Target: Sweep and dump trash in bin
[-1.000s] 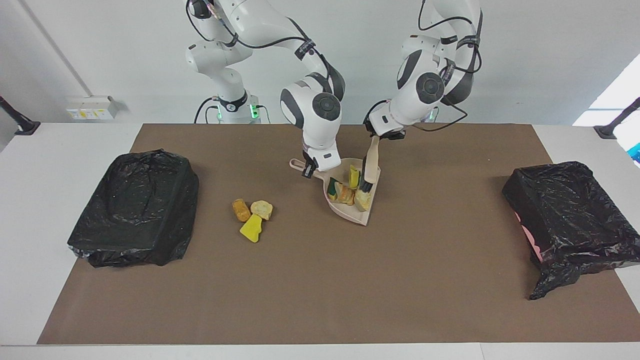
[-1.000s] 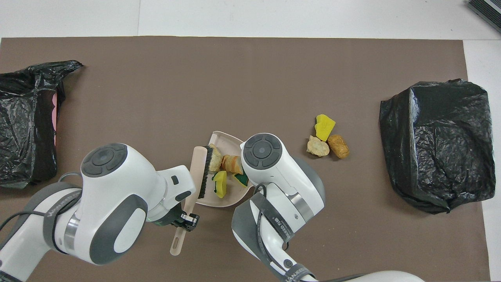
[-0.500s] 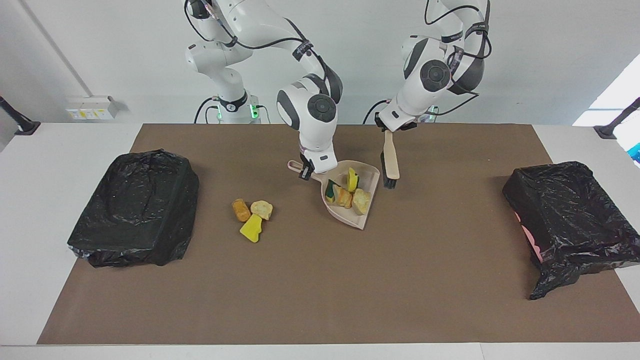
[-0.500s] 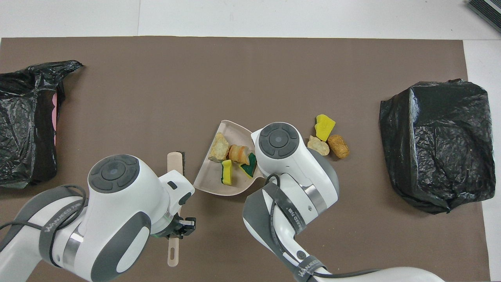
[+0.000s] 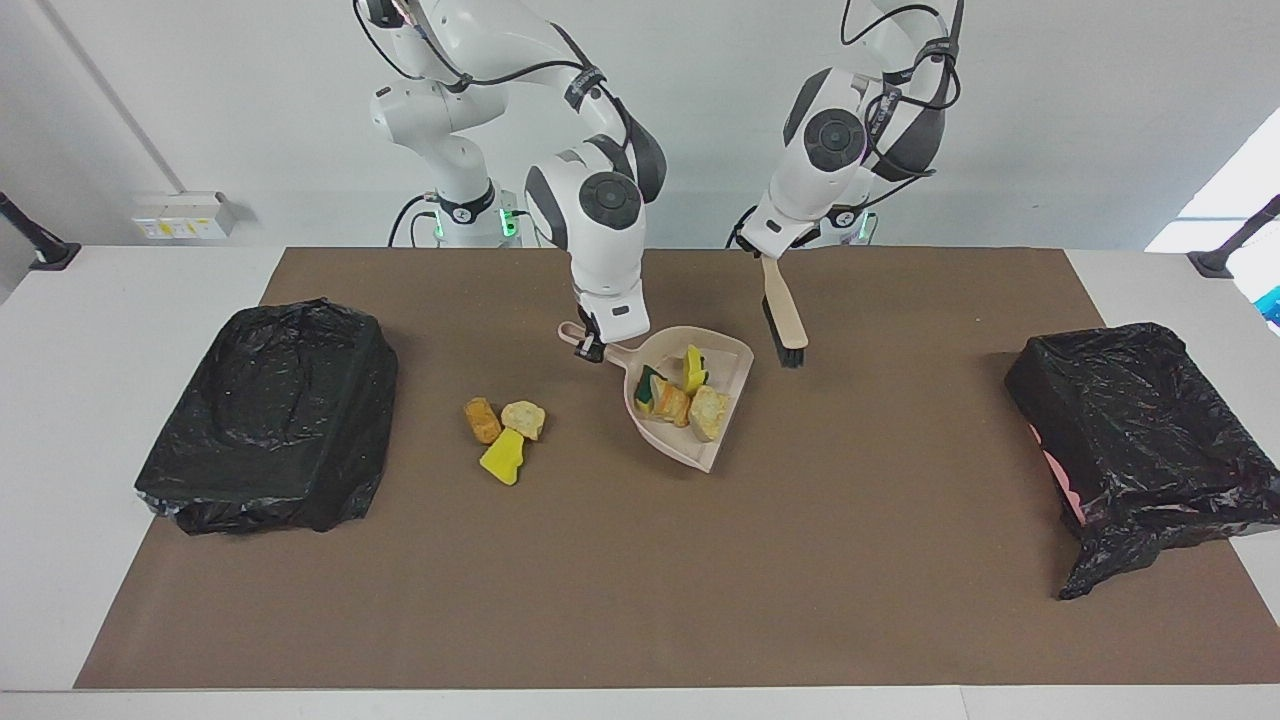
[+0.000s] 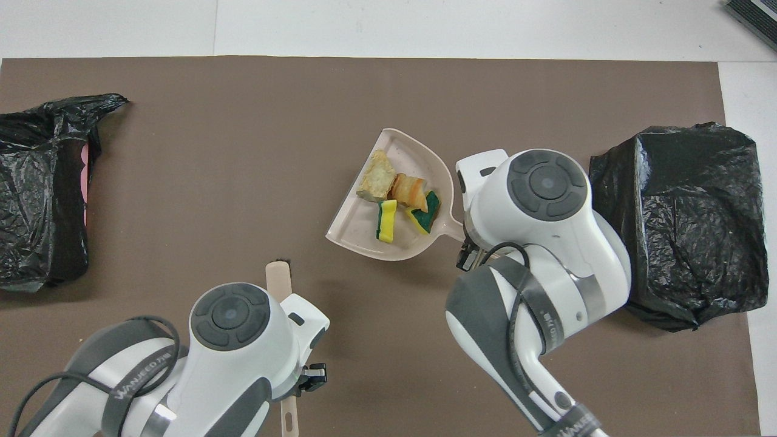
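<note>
The robot's left gripper should release the brush on the bare mat (image 6: 363,412) between its arms, well short of the dustpan.
My right gripper (image 5: 591,346) is shut on the handle of the beige dustpan (image 5: 738,365) and holds it slightly above the mat, mid-table. Several yellow sponge bits and tan bread lumps (image 5: 680,394) lie in the pan. In the overhead view the dustpan (image 6: 352,228) and its trash (image 6: 398,197) also show. Three more chunks, an orange lump (image 5: 483,420), a tan lump (image 5: 524,418) and a yellow bit (image 5: 503,458), lie on the mat; my right arm hides them in the overhead view. My left gripper (image 5: 767,256) is shut on the brush (image 5: 785,322), held beside the pan and clear of it.
A black-bagged bin (image 5: 270,415) stands at the right arm's end of the brown mat and shows in the overhead view (image 6: 686,224). A second black-bagged bin (image 5: 1140,435) stands at the left arm's end, also in the overhead view (image 6: 36,188).
The left gripper pulled the brush out of the dustpan and away from it. The right gripper lifted the loaded dustpan and carried it toward the right arm's end.
</note>
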You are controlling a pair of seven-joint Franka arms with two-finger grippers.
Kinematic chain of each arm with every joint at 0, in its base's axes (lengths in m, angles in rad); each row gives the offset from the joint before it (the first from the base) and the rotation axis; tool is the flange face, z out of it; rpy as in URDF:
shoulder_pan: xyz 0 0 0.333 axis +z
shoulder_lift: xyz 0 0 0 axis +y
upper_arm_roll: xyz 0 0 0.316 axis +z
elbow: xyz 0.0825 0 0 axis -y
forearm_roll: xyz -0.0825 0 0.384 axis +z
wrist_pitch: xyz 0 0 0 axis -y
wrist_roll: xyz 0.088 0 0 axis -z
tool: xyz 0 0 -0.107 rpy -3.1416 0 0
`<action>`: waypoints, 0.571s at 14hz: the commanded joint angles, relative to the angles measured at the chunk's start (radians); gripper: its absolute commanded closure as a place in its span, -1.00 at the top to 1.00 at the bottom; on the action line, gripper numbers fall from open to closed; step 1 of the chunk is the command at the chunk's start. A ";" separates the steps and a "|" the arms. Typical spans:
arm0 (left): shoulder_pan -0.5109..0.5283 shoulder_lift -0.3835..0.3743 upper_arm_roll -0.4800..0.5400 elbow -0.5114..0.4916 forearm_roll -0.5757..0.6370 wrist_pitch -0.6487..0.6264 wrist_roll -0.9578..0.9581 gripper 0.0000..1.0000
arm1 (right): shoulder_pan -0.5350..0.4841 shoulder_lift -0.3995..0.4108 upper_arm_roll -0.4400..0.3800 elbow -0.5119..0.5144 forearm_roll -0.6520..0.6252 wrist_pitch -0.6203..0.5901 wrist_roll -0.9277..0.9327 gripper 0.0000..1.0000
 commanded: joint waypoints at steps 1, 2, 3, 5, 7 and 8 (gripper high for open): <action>-0.106 -0.051 0.008 -0.060 -0.012 0.021 -0.078 -1.00 | -0.078 -0.016 0.007 0.044 -0.005 -0.027 -0.027 -1.00; -0.142 -0.053 0.008 -0.071 -0.056 0.036 -0.082 -1.00 | -0.113 -0.019 0.005 0.054 -0.005 -0.036 -0.028 -1.00; -0.179 -0.060 0.008 -0.094 -0.083 0.068 -0.084 -1.00 | -0.156 -0.027 0.008 0.066 -0.005 -0.054 -0.030 -1.00; -0.283 -0.083 0.008 -0.157 -0.129 0.174 -0.111 -1.00 | -0.229 -0.027 0.007 0.103 -0.004 -0.108 -0.085 -1.00; -0.374 -0.079 0.008 -0.194 -0.152 0.257 -0.200 -1.00 | -0.333 -0.030 0.005 0.111 0.009 -0.134 -0.151 -1.00; -0.396 -0.073 0.008 -0.204 -0.161 0.286 -0.219 -1.00 | -0.386 -0.030 0.005 0.111 0.010 -0.134 -0.203 -1.00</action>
